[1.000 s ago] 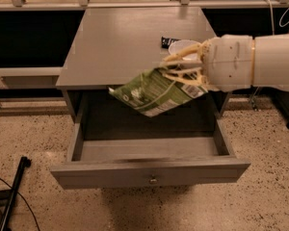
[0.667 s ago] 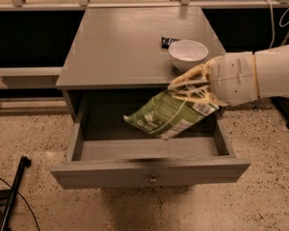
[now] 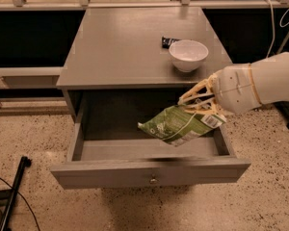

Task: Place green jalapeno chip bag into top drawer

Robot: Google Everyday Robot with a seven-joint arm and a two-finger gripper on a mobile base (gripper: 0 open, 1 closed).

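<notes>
The robot's gripper will release the green jalapeno chip bag on the middle of the drawer's bottom (image 3: 155, 129), straight behind the knob.
The green jalapeno chip bag (image 3: 176, 125) hangs tilted above the open top drawer (image 3: 149, 171), its left end lowest, still well above the drawer floor, on the right side. My gripper (image 3: 201, 106) comes in from the right on a white arm and is shut on the bag's upper right end. The drawer is pulled fully out, its small round knob (image 3: 153, 180) at the centre of the front panel.
On the grey cabinet top (image 3: 120, 47) stand a white bowl (image 3: 188, 55) and a small dark wrapped bar (image 3: 168, 41) behind it. A black stand leg (image 3: 14, 191) lies on the speckled floor at left. Cables (image 3: 275, 18) hang at the upper right.
My gripper has carried the bag down and slightly right, from near the front edge of the cabinet top to above the open drawer. The bowl, partly hidden at first by the arm, now shows fully.
</notes>
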